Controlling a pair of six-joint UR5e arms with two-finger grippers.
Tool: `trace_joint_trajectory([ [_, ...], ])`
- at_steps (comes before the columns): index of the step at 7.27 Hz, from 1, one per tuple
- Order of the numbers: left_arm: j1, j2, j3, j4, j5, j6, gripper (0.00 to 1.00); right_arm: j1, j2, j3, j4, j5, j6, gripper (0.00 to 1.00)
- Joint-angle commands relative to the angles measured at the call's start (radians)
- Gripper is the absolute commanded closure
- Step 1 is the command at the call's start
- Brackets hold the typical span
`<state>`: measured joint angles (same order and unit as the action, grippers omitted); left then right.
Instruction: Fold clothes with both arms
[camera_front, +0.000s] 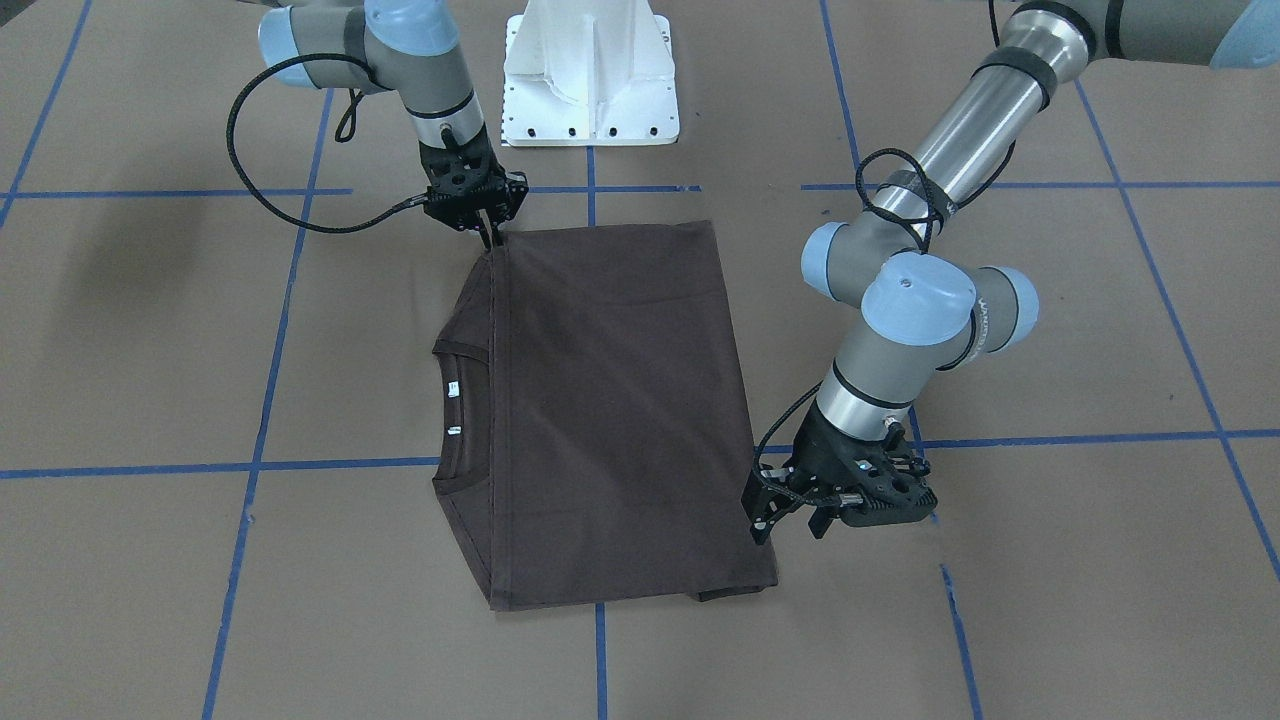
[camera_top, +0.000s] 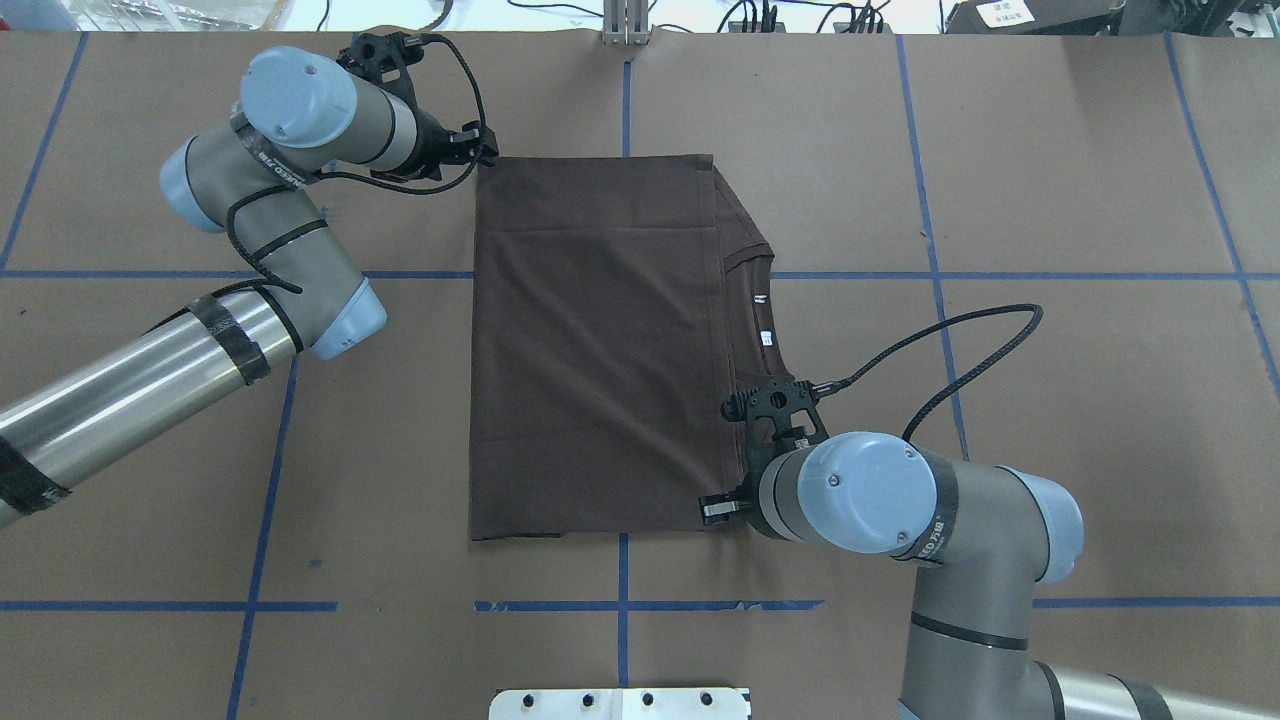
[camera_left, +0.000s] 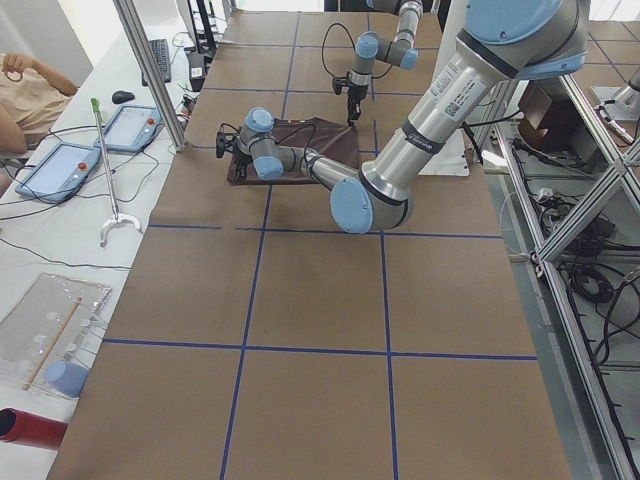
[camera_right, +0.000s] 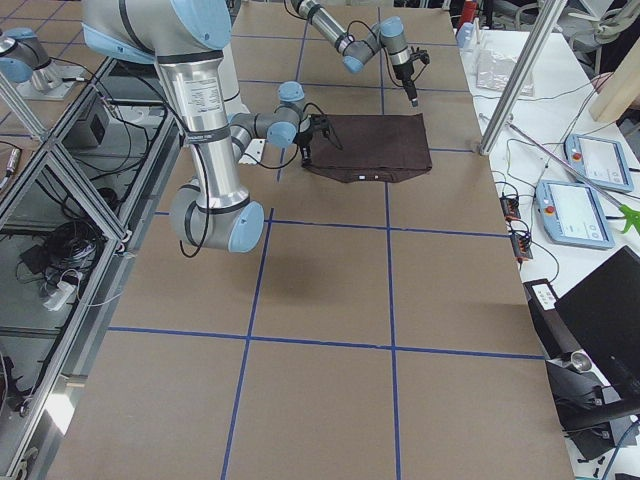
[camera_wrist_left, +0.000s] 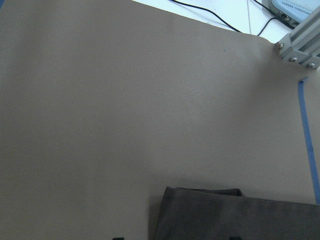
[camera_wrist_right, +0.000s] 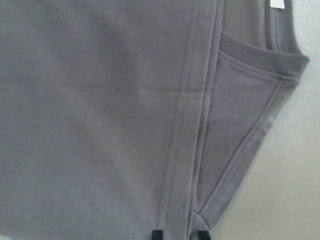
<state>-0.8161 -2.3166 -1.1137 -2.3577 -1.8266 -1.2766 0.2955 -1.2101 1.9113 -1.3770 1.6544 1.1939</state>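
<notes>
My right gripper needs to open, turn slantwise and pinch both layers at the clothes' near corner (camera_wrist_right: 191, 226), because the edge of the under layer sticks out past its fingers.
The dark grey-brown T-shirt (camera_front: 620, 400) (camera_top: 590, 340) lies folded into a flat rectangle mid-table, its ribbed neck and white tags (camera_front: 453, 388) poking out on the robot's right. My right gripper (camera_front: 491, 238) (camera_wrist_right: 180, 234) stands at the shirt's near right corner, fingers close together with the folded hem between them. My left gripper (camera_front: 788, 525) (camera_wrist_left: 175, 238) is open just beside the far left corner, apart from the cloth (camera_wrist_left: 235, 215). The left wrist view shows its fingertips spread wide at the bottom edge.
The white pedestal base (camera_front: 590, 90) sits at the robot's side of the brown table, which is marked with blue tape lines (camera_top: 620, 605). An aluminium post (camera_wrist_left: 300, 42) stands past the far edge. A person (camera_left: 30, 90) and tablets (camera_left: 55, 170) are beyond the table.
</notes>
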Motion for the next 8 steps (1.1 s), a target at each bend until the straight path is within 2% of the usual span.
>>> trace_joint_trajectory([
  [1, 0.000, 0.000, 0.000, 0.000, 0.001, -0.001, 0.24, -0.001, -0.002, 0.018, -0.002, -0.004, 0.010, 0.00],
  [3, -0.003, 0.006, -0.029, -0.015, -0.002, -0.001, 0.24, -0.006, 0.015, 0.012, 0.001, -0.073, 0.389, 0.00],
  [4, -0.005, 0.014, -0.061, -0.021, -0.003, -0.003, 0.24, -0.006, 0.014, -0.001, 0.001, -0.076, 0.559, 0.00],
  [5, -0.006, 0.014, -0.063, -0.021, -0.002, -0.003, 0.24, -0.013, 0.015, -0.006, -0.005, -0.079, 0.696, 0.10],
  [6, -0.006, 0.014, -0.063, -0.021, -0.002, -0.003, 0.24, -0.025, 0.024, -0.035, -0.002, -0.080, 0.734, 0.17],
  [7, -0.005, 0.014, -0.063, -0.021, -0.002, -0.003, 0.24, -0.024, 0.049, -0.070, -0.005, -0.079, 0.737, 0.17],
  [8, -0.005, 0.016, -0.063, -0.023, -0.002, -0.007, 0.24, -0.024, 0.044, -0.063, -0.010, -0.077, 0.739, 0.19],
])
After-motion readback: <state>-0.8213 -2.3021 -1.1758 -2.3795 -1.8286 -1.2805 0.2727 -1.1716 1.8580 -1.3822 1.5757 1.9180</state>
